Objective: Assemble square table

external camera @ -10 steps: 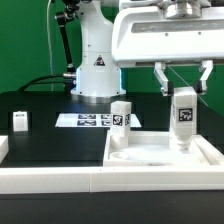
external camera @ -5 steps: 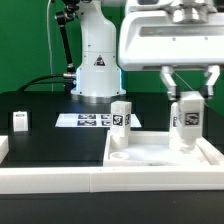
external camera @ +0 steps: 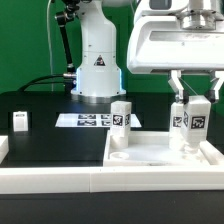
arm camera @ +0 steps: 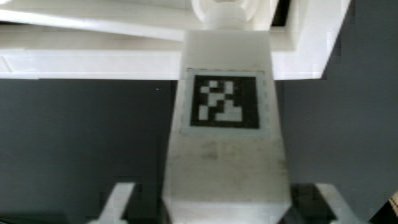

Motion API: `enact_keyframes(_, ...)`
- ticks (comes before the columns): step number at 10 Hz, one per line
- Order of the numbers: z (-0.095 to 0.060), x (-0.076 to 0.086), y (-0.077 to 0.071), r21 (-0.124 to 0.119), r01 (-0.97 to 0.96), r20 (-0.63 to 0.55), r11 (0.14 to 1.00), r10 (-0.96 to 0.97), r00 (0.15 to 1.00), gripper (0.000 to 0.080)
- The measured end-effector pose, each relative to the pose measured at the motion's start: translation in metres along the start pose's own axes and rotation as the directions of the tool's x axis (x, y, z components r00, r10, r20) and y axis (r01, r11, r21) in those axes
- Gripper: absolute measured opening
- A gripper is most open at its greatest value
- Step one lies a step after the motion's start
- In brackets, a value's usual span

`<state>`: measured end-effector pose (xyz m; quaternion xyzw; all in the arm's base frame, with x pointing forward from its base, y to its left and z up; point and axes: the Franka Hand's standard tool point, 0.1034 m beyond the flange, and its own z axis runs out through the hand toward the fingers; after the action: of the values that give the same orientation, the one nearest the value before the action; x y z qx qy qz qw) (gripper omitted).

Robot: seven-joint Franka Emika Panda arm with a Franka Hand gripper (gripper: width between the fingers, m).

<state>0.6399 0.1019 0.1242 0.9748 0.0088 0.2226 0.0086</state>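
Next, I release the white tagged leg in the tabletop's front corner [external camera: 190,154] farthest from the third leg.
The white square tabletop [external camera: 150,158] lies recessed face up at the front of the exterior view's right. My gripper [external camera: 196,95] hangs over its right part and is shut on the upper end of a white tagged leg [external camera: 193,125]. The leg stands upright with its lower end down in the tabletop's near right corner. In the wrist view the same leg [arm camera: 226,150] runs out from between my fingers [arm camera: 121,200], tag facing the camera, with the tabletop [arm camera: 71,55] beyond it. A second leg [external camera: 121,114] stands upright at the tabletop's far left corner.
A third leg [external camera: 20,121] lies on the black board at the exterior view's left. The marker board [external camera: 88,120] lies flat behind the tabletop. The robot base [external camera: 97,70] stands at the back. A long white rail [external camera: 50,181] borders the front edge.
My gripper has moved toward the exterior view's right and a little down, and the held leg has moved with it toward the tabletop's right corner.
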Motion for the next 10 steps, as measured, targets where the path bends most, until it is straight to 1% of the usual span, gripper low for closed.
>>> enact_keyframes(1, 0.0, -0.001, 0.0, 0.001, -0.001, -0.006, 1.0, 0.001, 1.0, 0.029)
enact_keyframes(2, 0.003, -0.002, -0.001, 0.005, 0.002, -0.041, 1.0, -0.002, 0.999, 0.029)
enact_keyframes(4, 0.004, -0.007, -0.001, 0.005, 0.005, -0.051, 1.0, -0.005, 0.999, 0.029)
enact_keyframes(5, 0.003, -0.012, 0.001, 0.008, 0.007, -0.088, 1.0, -0.006, 0.996, 0.029)
enact_keyframes(6, 0.005, -0.019, 0.001, 0.007, 0.007, -0.079, 1.0, -0.006, 0.997, 0.029)
enact_keyframes(10, 0.006, -0.021, -0.001, 0.009, 0.01, -0.086, 1.0, -0.01, 0.996, 0.029)
